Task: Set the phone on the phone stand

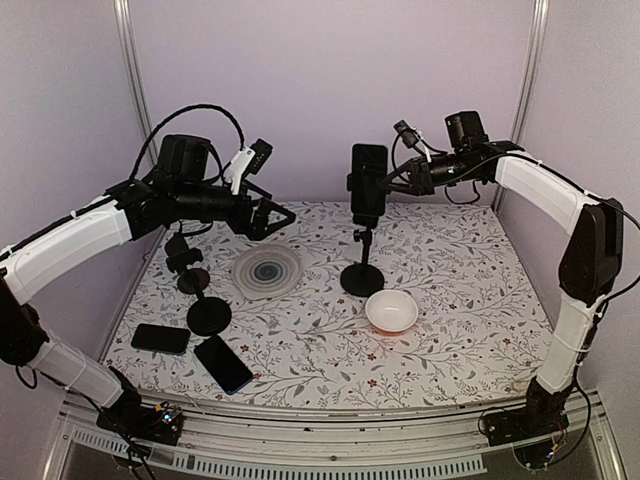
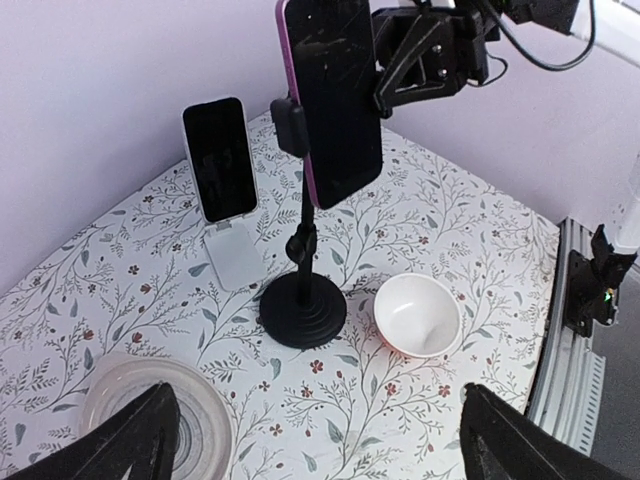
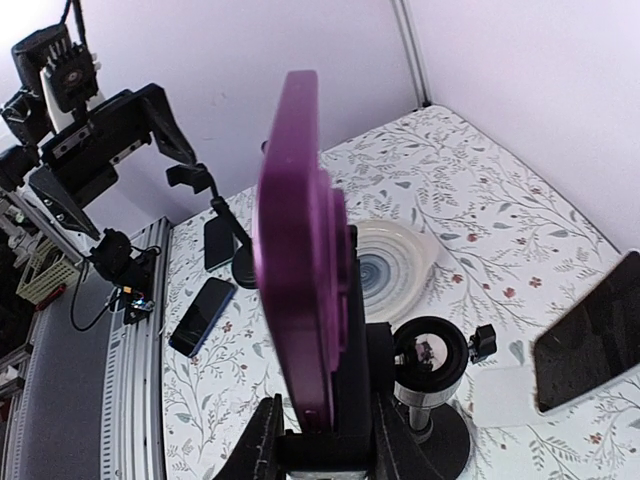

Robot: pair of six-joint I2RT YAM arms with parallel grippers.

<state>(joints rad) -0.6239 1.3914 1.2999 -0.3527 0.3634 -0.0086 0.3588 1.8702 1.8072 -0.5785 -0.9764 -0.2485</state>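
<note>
Next, I will move my left gripper over to the empty clamp [image 1: 181, 261] on the second black stand, next to the flat dark phones, and close it there.
A phone in a purple case [image 1: 368, 183] stands upright in the clamp of a black phone stand [image 1: 362, 278] at the middle back. My right gripper [image 1: 392, 181] reaches it from the right. In the right wrist view the phone [image 3: 300, 250] is seen edge-on, and my right gripper [image 3: 330, 452] has one finger on each side of the phone and the clamp's back plate, closed onto them. The left wrist view shows the phone [image 2: 335, 100] in the clamp. My left gripper [image 1: 276, 216] is open and empty in the air above the plate.
A second black stand [image 1: 205, 310] with an empty clamp is at the left. Two dark phones [image 1: 160, 338] [image 1: 223, 364] lie flat near it. A grey plate [image 1: 267, 270] and a white bowl [image 1: 391, 312] flank the stand. Another phone [image 2: 220, 160] leans on a white stand [image 2: 237, 255] at the back.
</note>
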